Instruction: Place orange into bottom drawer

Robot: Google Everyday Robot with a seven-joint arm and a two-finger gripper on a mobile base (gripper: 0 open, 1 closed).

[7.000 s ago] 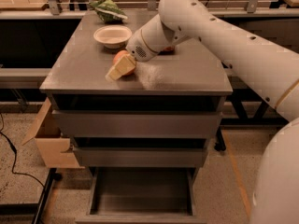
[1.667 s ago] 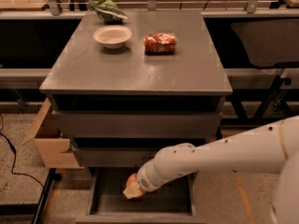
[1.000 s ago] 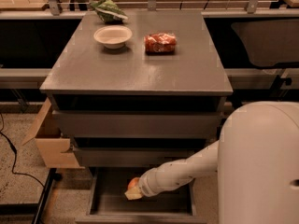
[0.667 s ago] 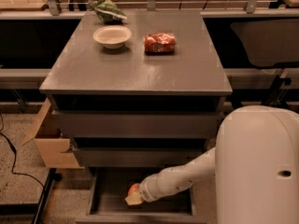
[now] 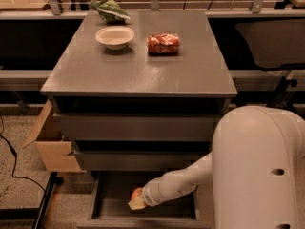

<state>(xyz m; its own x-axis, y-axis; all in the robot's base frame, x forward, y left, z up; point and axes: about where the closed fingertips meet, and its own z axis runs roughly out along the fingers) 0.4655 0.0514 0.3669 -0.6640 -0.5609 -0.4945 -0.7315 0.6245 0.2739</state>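
Note:
My gripper has the orange. It will let go of it toward the back of the bottom drawer (image 5: pixel 131 190), on the drawer's side nearer the cardboard box.
The orange (image 5: pixel 137 193) shows as a small round orange shape at the tip of my gripper (image 5: pixel 136 202), inside the open bottom drawer (image 5: pixel 112 194). The gripper is shut on the orange and holds it low over the drawer's grey floor, left of the middle. I cannot tell whether the orange touches the floor. My white arm (image 5: pixel 181 182) reaches into the drawer from the right. Its large upper part (image 5: pixel 259 171) hides the floor to the right of the drawer. The two grey drawers above (image 5: pixel 138 128) are closed.
On the cabinet top (image 5: pixel 138 70) stand a white bowl (image 5: pixel 115 36), a red-orange snack packet (image 5: pixel 163 43) and a green bag (image 5: pixel 110 9) at the back. A cardboard box (image 5: pixel 50 147) sits left of the cabinet. A black cable (image 5: pixel 14 161) lies on the floor.
The gripper carried the orange from the cabinet top down into the bottom drawer. Over the last second it has stayed in nearly the same spot, sinking slightly.

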